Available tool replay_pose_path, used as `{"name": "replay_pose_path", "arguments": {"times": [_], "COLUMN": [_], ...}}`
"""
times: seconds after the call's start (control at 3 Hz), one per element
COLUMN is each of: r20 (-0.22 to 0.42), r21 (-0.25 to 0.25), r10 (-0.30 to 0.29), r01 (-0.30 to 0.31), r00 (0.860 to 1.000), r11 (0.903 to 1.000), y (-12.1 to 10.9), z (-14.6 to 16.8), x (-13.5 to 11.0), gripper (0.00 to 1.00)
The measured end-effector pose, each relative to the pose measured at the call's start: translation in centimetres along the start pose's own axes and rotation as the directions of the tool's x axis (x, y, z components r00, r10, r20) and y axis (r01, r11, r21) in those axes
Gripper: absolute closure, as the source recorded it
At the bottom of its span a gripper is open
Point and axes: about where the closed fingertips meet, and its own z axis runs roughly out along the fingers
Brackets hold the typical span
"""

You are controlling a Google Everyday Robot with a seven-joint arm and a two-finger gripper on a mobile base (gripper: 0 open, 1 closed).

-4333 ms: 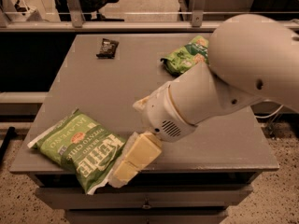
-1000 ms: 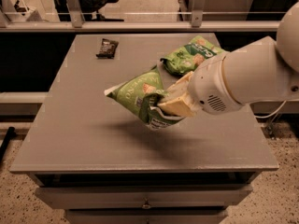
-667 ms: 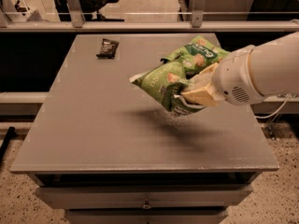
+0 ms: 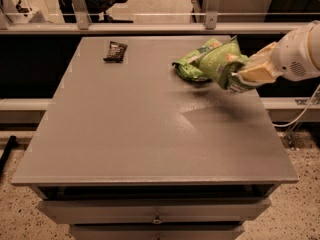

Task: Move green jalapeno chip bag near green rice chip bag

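My gripper should release the green jalapeno chip bag against the near side of the green rice chip bag (image 4: 225, 72).
My gripper (image 4: 239, 77) comes in from the right and is shut on the green jalapeno chip bag (image 4: 222, 64). It holds the bag in the air above the table's far right part, tilted on edge. The green rice chip bag (image 4: 190, 67) lies on the table just to the left of and behind the held bag, and is partly covered by it. The two bags overlap in the view; I cannot tell if they touch.
A small dark snack packet (image 4: 115, 51) lies at the far left of the grey table (image 4: 150, 134). A metal rail (image 4: 150, 28) runs behind the table. Drawers sit under the front edge. A cable hangs at the right side.
The gripper picked the jalapeno bag up from the table's front left and carried it to the far right. It now hangs next to the rice bag.
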Motion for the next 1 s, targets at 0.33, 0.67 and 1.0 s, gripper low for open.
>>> {"name": "replay_pose_path", "arguments": {"times": [0.33, 0.67, 1.0], "r20": [-0.054, -0.112, -0.129], "r21": [0.015, 0.016, 0.001], "r10": [-0.013, -0.018, -0.017], "r01": [0.013, 0.02, 0.017], "r00": [0.998, 0.994, 0.992], "r11": [0.9998, 0.9997, 0.9998], "y": [-4.1, -6.2, -7.0], "z": [0.2, 0.3, 1.4], "x": [2.4, 5.0, 6.7], "gripper": [1.0, 1.0, 1.0]}}
